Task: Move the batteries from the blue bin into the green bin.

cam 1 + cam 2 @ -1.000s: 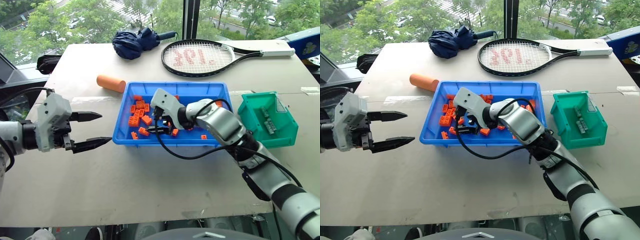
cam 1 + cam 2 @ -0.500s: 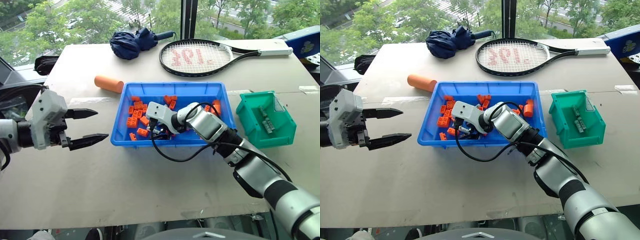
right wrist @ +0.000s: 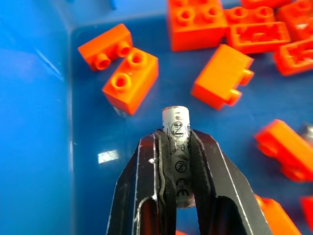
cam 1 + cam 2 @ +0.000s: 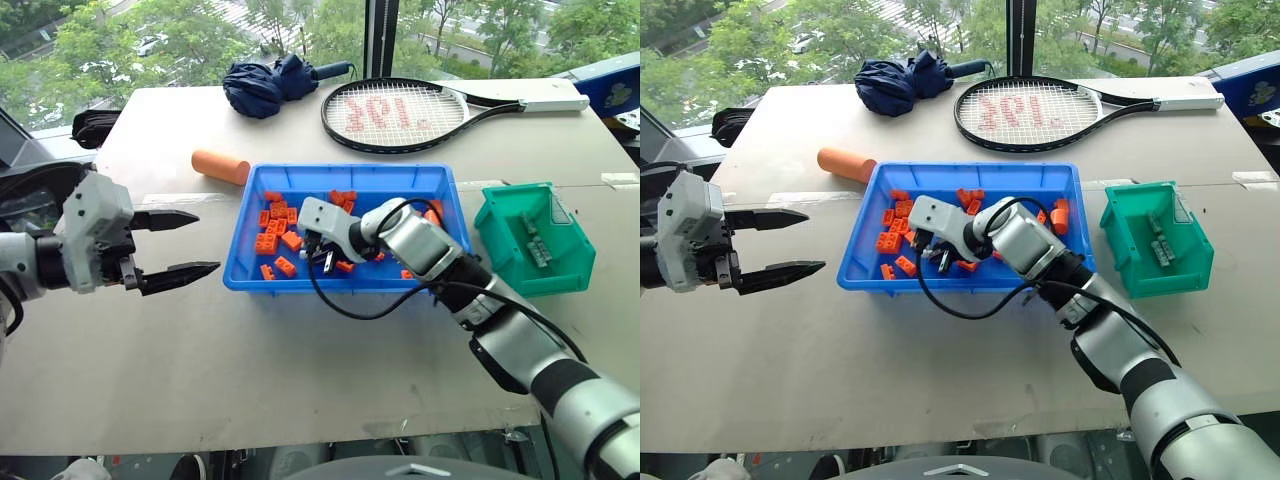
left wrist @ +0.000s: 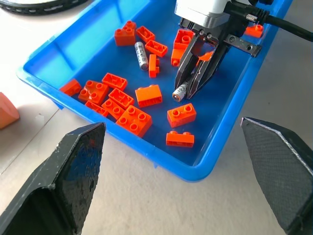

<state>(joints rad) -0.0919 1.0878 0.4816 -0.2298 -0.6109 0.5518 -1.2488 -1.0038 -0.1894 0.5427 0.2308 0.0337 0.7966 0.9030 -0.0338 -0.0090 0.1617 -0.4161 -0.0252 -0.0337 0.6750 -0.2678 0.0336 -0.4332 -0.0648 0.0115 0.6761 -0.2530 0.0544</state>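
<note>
The robot's right gripper needs to set the silver battery, now just above the blue bin's floor, down on the green bin's bottom beside the batteries [image 4: 528, 258], toward the blue bin.
The blue bin [image 4: 350, 169] sits mid-table, holding orange toy bricks and batteries. My right gripper [image 3: 176, 139] reaches into its front-left part and is shut on a silver battery [image 3: 175, 120], whose end sticks out past the fingertips just above the bin floor. The left wrist view shows that held battery [image 5: 180, 91] and a loose one [image 5: 141, 55] lying among the bricks. My left gripper [image 4: 205, 240] hovers open over the table to the left of the blue bin, with nothing in it. The green bin [image 4: 560, 275] stands right of the blue bin with several batteries [image 4: 533, 245] inside.
An orange cylinder [image 4: 221, 165] lies behind the blue bin's left corner. A tennis racket [image 4: 400, 112] and a folded dark-blue umbrella [image 4: 270, 85] lie at the back of the table. Orange bricks [image 3: 129, 73] surround the held battery.
My right gripper's fingers have closed on a battery among the bricks and moved down a little. The left gripper has stayed in place, open.
</note>
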